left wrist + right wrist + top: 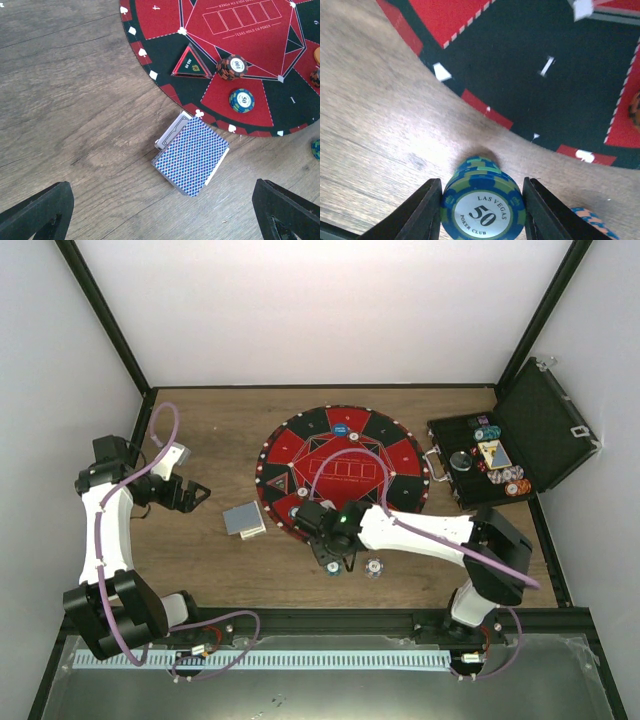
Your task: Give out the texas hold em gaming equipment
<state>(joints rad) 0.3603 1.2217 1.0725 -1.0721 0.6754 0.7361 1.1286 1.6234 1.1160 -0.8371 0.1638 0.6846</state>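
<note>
The robot's right gripper should release the teal 50 chips on the mat [335, 440] just in front of the blue button disc. The chips are now held in the air over the table, just off the mat.
My right gripper [333, 560] is shut on a short stack of teal "50" chips [482, 207], which is held in the air over the wood just off the near edge of the round mat [340, 475]. A pale edge-striped chip [374, 567] lies on the table to its right. A brown "100" chip stack [232, 66] and a teal chip [242, 100] sit on the mat's near-left sector. A blue button disc [341, 428] lies at the mat's far side. The blue-backed card deck [192, 155] lies on the wood left of the mat. My left gripper [185, 495] is open and empty, left of the deck.
The black hinged case [510, 445] stands open at the right with several chips inside. A triangular "ALL IN" marker [190, 62] lies on the mat. An orange disc's edge [317, 55] shows at the frame's right side. Black frame posts and white walls enclose the table.
</note>
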